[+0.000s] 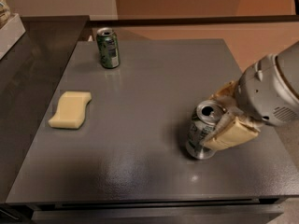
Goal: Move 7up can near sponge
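Observation:
My gripper will let go of the 7up can close beside the sponge (pixel 105 117), on its side away from the dark counter.
The 7up can (pixel 202 130), silver with pale green print and an opened shiny top, stands at the right of the grey table (pixel 140 171), leaning slightly. My gripper (pixel 218 119) comes in from the right and is shut on the can, with one tan finger (pixel 231 133) in front of it and the other behind it. The sponge (pixel 70 109), pale yellow and wavy-edged, lies flat near the table's left edge, far from the can.
A darker all-green can (pixel 108 48) stands upright at the table's far left. A dark counter (pixel 28 78) adjoins the table on the left, with a white object (pixel 9 29) at its far end. My grey wrist housing (pixel 273 94) hangs over the table's right edge.

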Available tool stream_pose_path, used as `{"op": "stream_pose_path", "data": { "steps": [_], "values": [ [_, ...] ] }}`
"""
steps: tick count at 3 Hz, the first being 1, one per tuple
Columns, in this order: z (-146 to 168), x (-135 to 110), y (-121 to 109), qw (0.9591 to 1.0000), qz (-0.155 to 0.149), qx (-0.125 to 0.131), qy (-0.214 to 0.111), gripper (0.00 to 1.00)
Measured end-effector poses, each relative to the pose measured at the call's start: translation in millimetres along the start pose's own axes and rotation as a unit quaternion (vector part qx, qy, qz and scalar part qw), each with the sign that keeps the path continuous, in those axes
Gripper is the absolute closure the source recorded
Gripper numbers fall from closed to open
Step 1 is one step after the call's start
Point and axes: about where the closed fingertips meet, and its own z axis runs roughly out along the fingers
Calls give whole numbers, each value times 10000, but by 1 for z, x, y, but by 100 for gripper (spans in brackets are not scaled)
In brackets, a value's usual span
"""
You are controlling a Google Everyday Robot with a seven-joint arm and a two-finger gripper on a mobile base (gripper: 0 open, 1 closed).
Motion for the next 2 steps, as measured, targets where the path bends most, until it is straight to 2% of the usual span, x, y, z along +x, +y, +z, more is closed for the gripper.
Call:
{"op": "stream_pose_path", "data": {
  "steps": [2],
  "values": [
    [28,-59,-23,10000,-19,-22,26,100]
  ]
}}
